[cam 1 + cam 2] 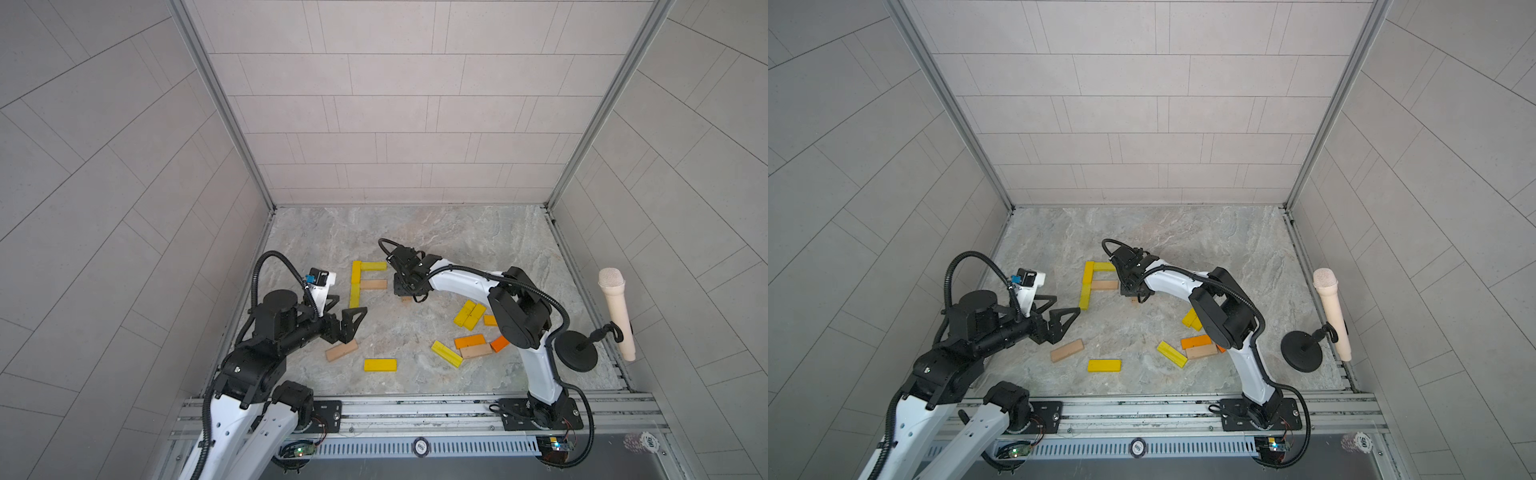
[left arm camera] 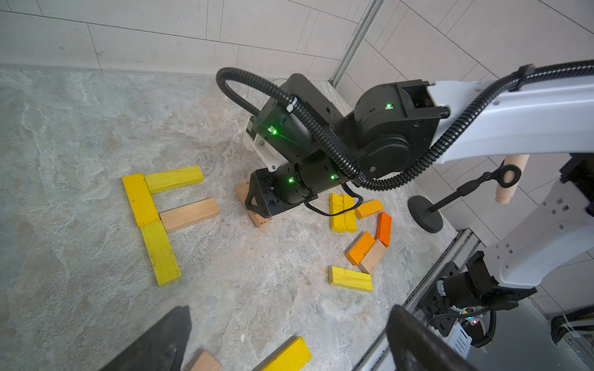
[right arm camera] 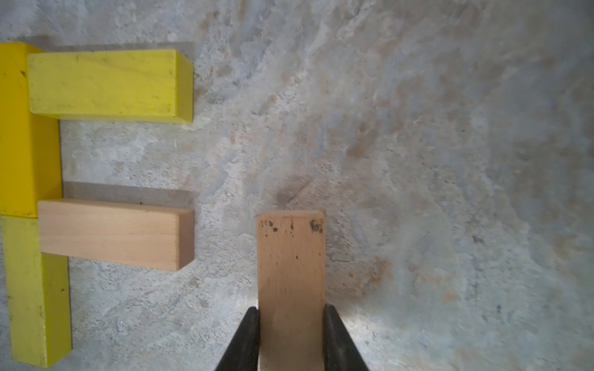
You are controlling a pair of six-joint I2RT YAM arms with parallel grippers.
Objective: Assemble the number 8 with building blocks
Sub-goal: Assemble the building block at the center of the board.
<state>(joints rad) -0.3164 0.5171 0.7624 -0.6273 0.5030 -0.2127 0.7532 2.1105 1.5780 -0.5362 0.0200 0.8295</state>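
Observation:
Next, my right gripper releases the tan block, now held low beside the tan middle bar, against the free ends of the yellow top bar (image 1: 392, 275) (image 3: 225, 170) and tan middle bar.
Four building blocks lie as a part of the number 8, shaped like an F. Two yellow bars (image 1: 356, 272) (image 1: 354, 296) stand end to end, with a yellow top bar (image 1: 373, 266) and a tan middle bar (image 3: 109, 234). My right gripper (image 3: 291, 337) is shut on a tan block (image 3: 291, 257), held low just right of the tan middle bar's free end, apart from it. My left gripper (image 2: 289, 310) hangs open and empty over the front left of the floor. Below it lie a loose tan block (image 1: 341, 350) and a yellow block (image 1: 380, 365).
Several loose yellow, orange and tan blocks (image 1: 469, 340) are scattered at the front right, partly under the right arm. A beige microphone (image 1: 617, 311) leans on a black stand (image 1: 577, 349) by the right wall. Tiled walls close three sides and a metal rail (image 1: 415, 409) runs along the front.

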